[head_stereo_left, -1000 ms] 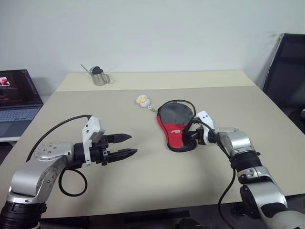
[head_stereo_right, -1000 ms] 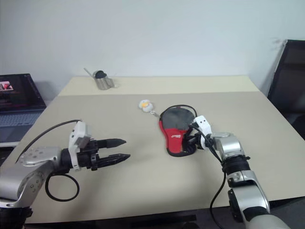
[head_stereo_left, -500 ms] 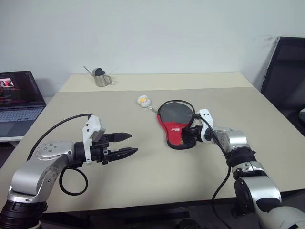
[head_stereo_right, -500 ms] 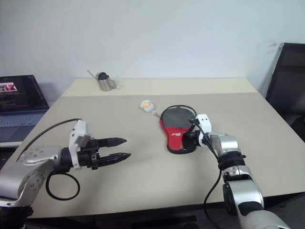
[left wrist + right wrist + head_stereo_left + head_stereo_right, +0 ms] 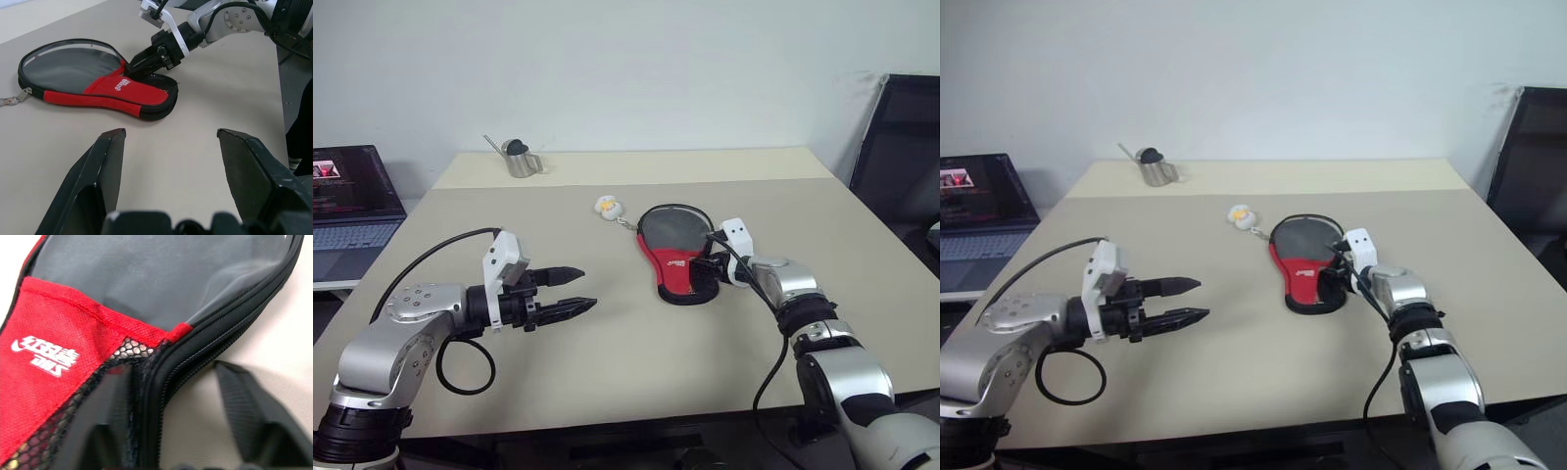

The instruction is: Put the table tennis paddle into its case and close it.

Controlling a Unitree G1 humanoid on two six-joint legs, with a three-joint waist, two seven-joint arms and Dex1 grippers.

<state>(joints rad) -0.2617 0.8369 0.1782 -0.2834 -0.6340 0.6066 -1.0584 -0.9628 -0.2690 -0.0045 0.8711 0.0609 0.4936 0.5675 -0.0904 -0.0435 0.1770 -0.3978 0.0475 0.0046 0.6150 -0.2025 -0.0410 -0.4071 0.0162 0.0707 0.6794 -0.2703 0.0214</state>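
Next, my right gripper pinches the seam (image 5: 159,391) by the mesh pocket and pulls the case closer and straight, because the case's round end slants far from my grippers.
The case (image 5: 672,255) lies flat on the table right of centre, black with a red panel, white lettering and a mesh pocket. Its zipped edge (image 5: 195,352) looks closed along the stretch in the right wrist view. The table tennis paddle is hidden. My right gripper (image 5: 704,268) is at the case's near right edge, by the narrow end. It is open, and its fingers (image 5: 244,411) straddle the zipper seam without pinching it. Well to the left of the case, my left gripper (image 5: 574,290) hovers over bare table, open and empty, pointing toward the case.
A small white and yellow charm (image 5: 606,207) lies just beyond the case's far left side. A metal watering can (image 5: 519,160) stands at the back left of the table (image 5: 626,362). A laptop (image 5: 347,201) sits off to the left, a black chair (image 5: 901,147) at the right.
My right gripper has gone from shut to open at the case's edge and has edged slightly forward. The left arm has stayed still. The camera shifted a little.
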